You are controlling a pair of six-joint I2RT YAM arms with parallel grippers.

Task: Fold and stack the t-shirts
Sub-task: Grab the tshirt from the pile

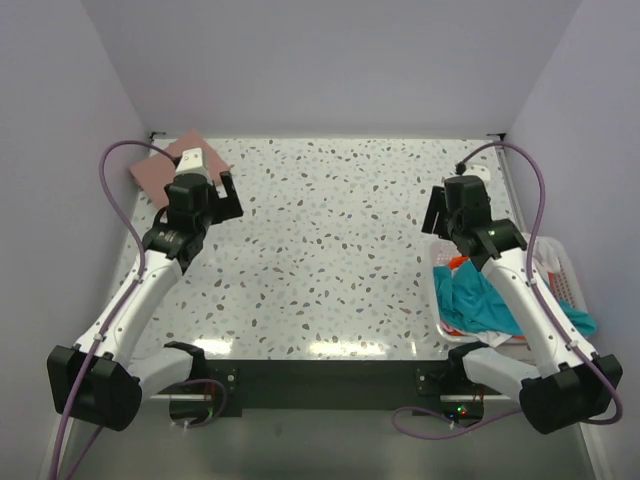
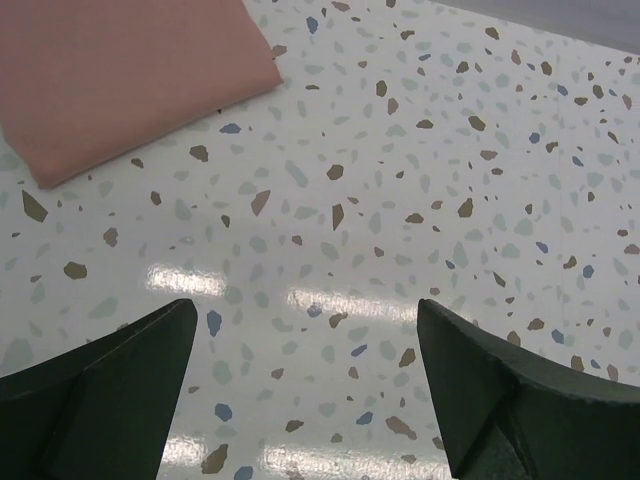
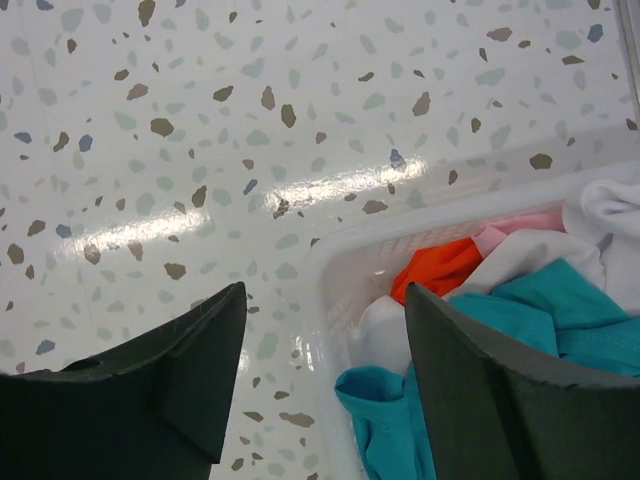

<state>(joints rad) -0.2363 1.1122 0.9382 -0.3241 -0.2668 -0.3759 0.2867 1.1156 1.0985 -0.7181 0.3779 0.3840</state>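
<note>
The teal t-shirt lies on top in the white basket. Next, my right gripper closes on the crumpled folds (image 1: 478, 284) (image 3: 512, 322) of that t-shirt.
A folded dusty pink t-shirt (image 1: 166, 168) lies flat at the table's far left corner; it also shows at the top left of the left wrist view (image 2: 120, 80). My left gripper (image 1: 228, 197) is open and empty, just right of that shirt, above bare table (image 2: 305, 330). A teal t-shirt (image 1: 478, 302), an orange one (image 3: 435, 270) and white ones (image 3: 600, 215) lie crumpled in the white basket (image 1: 560, 262) at the right. My right gripper (image 1: 437, 210) is open and empty, above the basket's far left corner (image 3: 325, 320).
The terrazzo table (image 1: 330, 250) spreads between the arms. Purple cables loop from both wrists. Lilac walls close in the back and both sides. The black base rail runs along the near edge.
</note>
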